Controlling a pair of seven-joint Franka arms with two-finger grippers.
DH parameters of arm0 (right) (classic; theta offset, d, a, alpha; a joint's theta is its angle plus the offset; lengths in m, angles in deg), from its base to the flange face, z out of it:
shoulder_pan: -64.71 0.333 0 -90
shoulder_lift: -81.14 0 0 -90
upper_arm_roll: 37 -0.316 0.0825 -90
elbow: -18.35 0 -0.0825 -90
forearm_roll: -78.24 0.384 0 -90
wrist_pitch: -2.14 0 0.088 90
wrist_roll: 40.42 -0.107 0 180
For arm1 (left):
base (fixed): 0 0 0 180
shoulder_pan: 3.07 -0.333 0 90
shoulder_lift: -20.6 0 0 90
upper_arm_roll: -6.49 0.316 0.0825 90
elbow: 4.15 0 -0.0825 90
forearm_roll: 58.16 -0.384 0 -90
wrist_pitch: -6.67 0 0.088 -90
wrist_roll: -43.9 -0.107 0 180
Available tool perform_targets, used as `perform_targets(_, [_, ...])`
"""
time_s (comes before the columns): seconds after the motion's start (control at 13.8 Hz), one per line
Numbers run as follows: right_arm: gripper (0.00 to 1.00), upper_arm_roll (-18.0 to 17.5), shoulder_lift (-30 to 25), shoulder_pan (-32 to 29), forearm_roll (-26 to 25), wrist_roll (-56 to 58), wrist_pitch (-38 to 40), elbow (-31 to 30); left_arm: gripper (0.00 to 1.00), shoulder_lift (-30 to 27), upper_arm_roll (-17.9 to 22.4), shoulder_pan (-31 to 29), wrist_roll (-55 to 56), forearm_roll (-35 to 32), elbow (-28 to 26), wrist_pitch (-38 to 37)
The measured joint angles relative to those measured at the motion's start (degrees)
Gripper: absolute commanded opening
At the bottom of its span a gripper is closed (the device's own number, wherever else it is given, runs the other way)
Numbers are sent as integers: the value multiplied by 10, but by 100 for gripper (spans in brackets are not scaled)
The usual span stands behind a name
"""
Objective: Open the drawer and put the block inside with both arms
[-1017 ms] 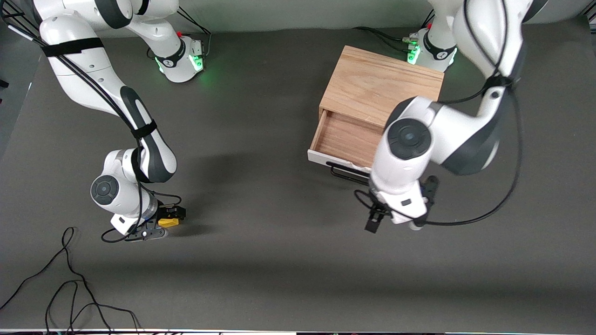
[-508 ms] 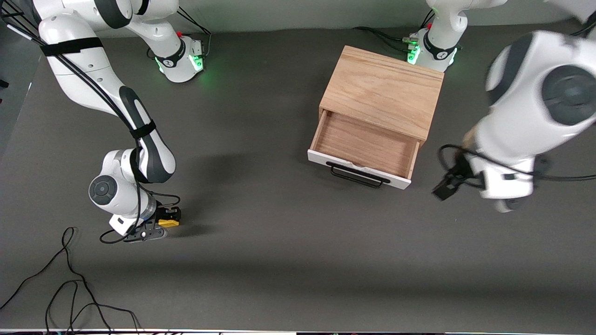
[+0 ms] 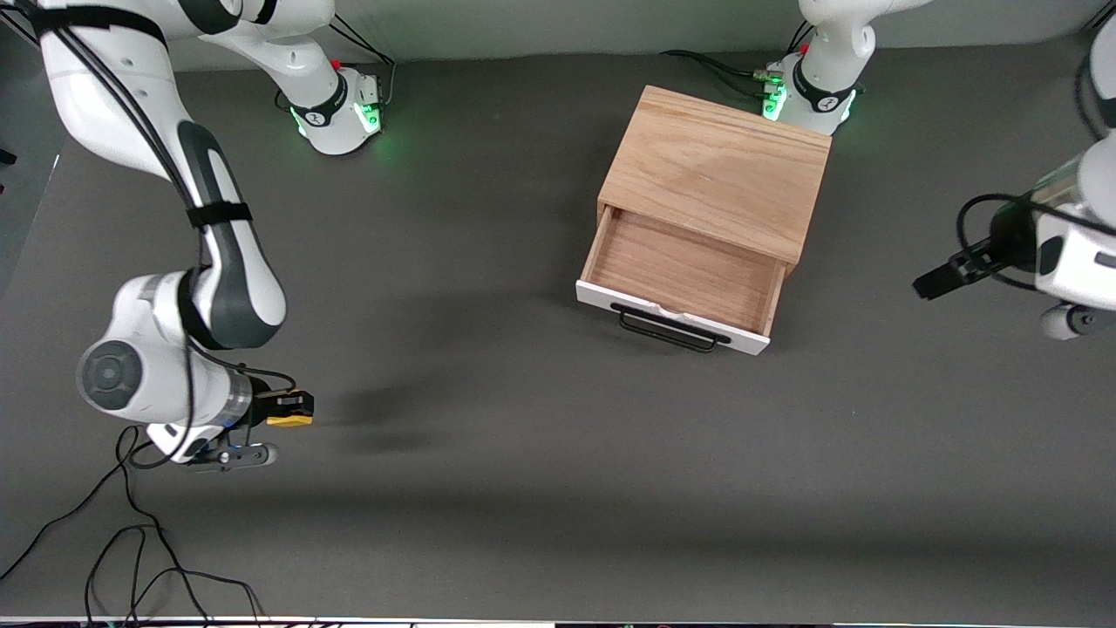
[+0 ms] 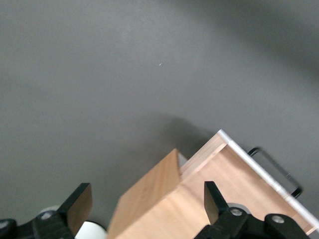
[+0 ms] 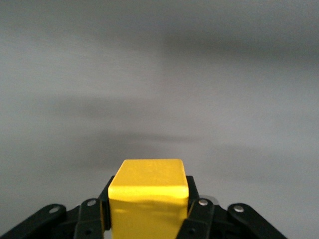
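Next, my right gripper lets go of the yellow block inside the open drawer (image 3: 637,286), close behind the drawer's white front. The block is now lifted above the table.
The light oak cabinet (image 3: 717,166) stands near the left arm's base, its drawer (image 3: 684,277) pulled open, with white front and black bar handle (image 3: 671,330); the wood interior is empty. It also shows in the left wrist view (image 4: 199,199). My right gripper (image 3: 283,408) is shut on the yellow block (image 3: 290,419), lifted above the table toward the right arm's end. The right wrist view shows the block (image 5: 148,199) clamped between the fingers (image 5: 89,219). My left gripper (image 3: 943,279) is open and empty, raised beside the cabinet at the left arm's end; in its wrist view (image 4: 144,204) the fingers stand wide apart.
Loose black cables (image 3: 131,541) lie on the dark table (image 3: 488,453) near the front camera at the right arm's end. The two green-lit arm bases (image 3: 344,113) stand along the table's top edge.
My left arm has swung away from the drawer's handle toward its own end of the table. My right gripper has lifted the block off the table and shifted slightly toward its own end.
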Motion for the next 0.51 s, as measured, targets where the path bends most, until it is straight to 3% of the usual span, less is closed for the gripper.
perform_targets(0.29, [29, -5, -5, 75, 18, -174, 152, 142, 100, -23, 2, -8, -133, 0, -37, 2])
perform_targets(0.51, [29, -32, -4, 160, 22, -368, 179, 211, 100, -38, 5, -38, -219, 0, -49, 3])
